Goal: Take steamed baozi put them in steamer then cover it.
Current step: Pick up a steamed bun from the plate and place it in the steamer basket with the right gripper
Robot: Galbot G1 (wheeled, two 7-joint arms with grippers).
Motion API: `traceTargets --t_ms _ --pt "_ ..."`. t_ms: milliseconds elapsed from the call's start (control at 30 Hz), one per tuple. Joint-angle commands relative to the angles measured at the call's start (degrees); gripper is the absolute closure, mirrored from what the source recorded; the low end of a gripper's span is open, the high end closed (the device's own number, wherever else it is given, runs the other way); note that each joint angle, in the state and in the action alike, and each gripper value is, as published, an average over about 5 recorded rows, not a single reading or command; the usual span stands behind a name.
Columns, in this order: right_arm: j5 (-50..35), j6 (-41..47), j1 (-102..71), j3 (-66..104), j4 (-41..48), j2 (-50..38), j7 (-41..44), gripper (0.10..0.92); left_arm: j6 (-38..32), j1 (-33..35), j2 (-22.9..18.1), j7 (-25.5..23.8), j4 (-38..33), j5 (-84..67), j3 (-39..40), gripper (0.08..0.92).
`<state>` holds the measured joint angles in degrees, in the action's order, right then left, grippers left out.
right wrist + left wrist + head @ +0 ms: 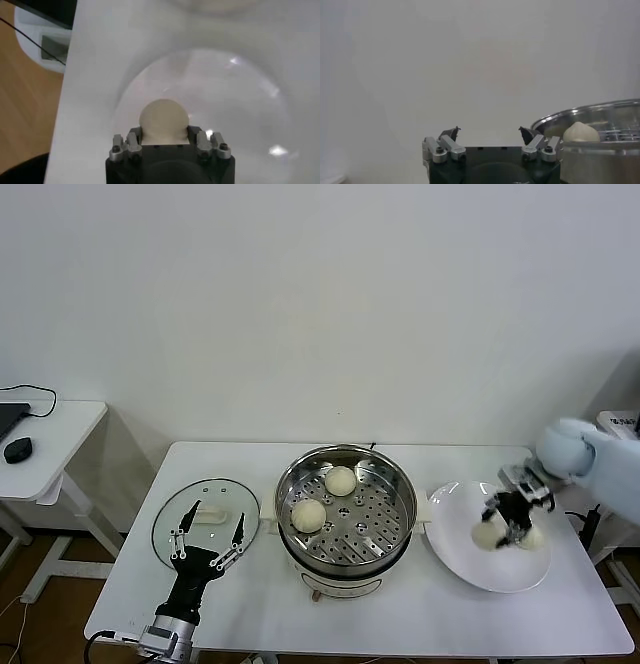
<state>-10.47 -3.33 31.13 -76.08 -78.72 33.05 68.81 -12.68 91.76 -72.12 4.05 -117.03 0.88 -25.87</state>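
Observation:
My right gripper has the baozi. It will let go of it on the steamer's perforated tray (347, 545), close to the tray's near rim.
The steamer (372, 522) stands mid-table with two baozi (341, 480) (308, 515) on its perforated tray; its rim (600, 150) and one baozi (581, 132) also show in the left wrist view. My right gripper (505, 522) is raised above the white plate (455, 514), shut on a baozi (163, 117) that sits between its fingers (163, 132). One baozi (487, 534) (533, 536) shows on the plate. The glass cover (215, 494) lies flat on the table to the left of the steamer. My left gripper (207, 529) (489, 132) hangs open and empty over the cover's near edge.
A small side table (60, 434) with a black mouse (18, 449) and a cable stands at far left. The white wall is close behind the table. The plate lies near the table's right edge, with floor beyond (30, 100).

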Motion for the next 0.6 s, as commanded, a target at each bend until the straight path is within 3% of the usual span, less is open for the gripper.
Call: traceTargets --t_ms 33,300,600 --pt "-1.7 -14.2 23.6 -7.9 -8.8 10.7 0.7 0.406 -0.1 0.3 0.1 0.0 -0.5 0.0 0.0 0.177" --pt "3.3 -20.6 21.7 -6.8 -16.0 20.3 -2.3 0.406 -0.3 0.6 0.1 0.0 -1.0 -0.1 -0.1 0.177" --pt "11.5 -26.2 13.3 -5.4 -18.1 27.3 -4.5 0.406 -0.6 0.7 0.1 0.2 -0.9 -0.5 -0.5 0.177"
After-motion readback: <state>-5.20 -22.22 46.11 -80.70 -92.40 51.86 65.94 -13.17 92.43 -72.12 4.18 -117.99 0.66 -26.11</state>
